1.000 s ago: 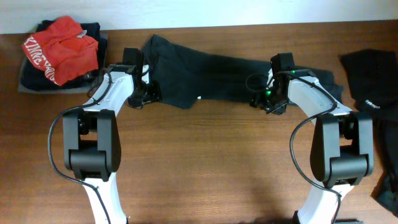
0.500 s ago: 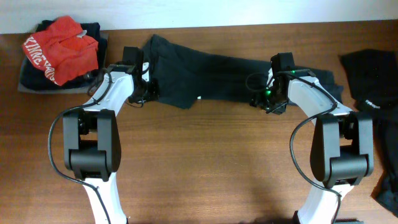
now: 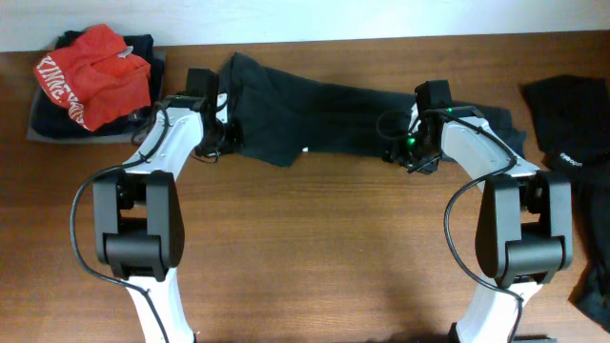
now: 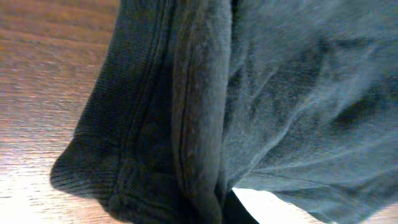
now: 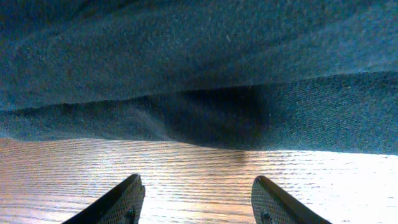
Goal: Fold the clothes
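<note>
My left gripper has closed on the near end (image 4: 198, 190) of a thick fold bunched up by the T-shirt's ribbed hem, so it should stay shut and carry that end towards the back next.
A dark teal-grey T-shirt (image 3: 324, 110) lies stretched in a long band across the back of the table. My left gripper (image 3: 223, 136) sits at its left end. In the left wrist view the shirt (image 4: 249, 93) fills the frame and its ribbed hem bunches in where the jaws meet, hiding the fingers. It is shut on that edge. My right gripper (image 3: 408, 155) is at the shirt's near edge towards the right. It stands open (image 5: 196, 180) with bare wood between its fingers (image 5: 124, 202), and the cloth (image 5: 186, 62) lies just ahead of them.
A red garment (image 3: 91, 71) lies on a dark folded pile at the back left corner. A black garment with white lettering (image 3: 572, 124) lies at the right edge. More dark cloth (image 3: 596, 286) shows at the lower right. The wooden table (image 3: 315, 248) stretches in front of the arms.
My left gripper has closed on the shirt's left edge and shifted slightly left. The right arm and the rest of the shirt have stayed still.
</note>
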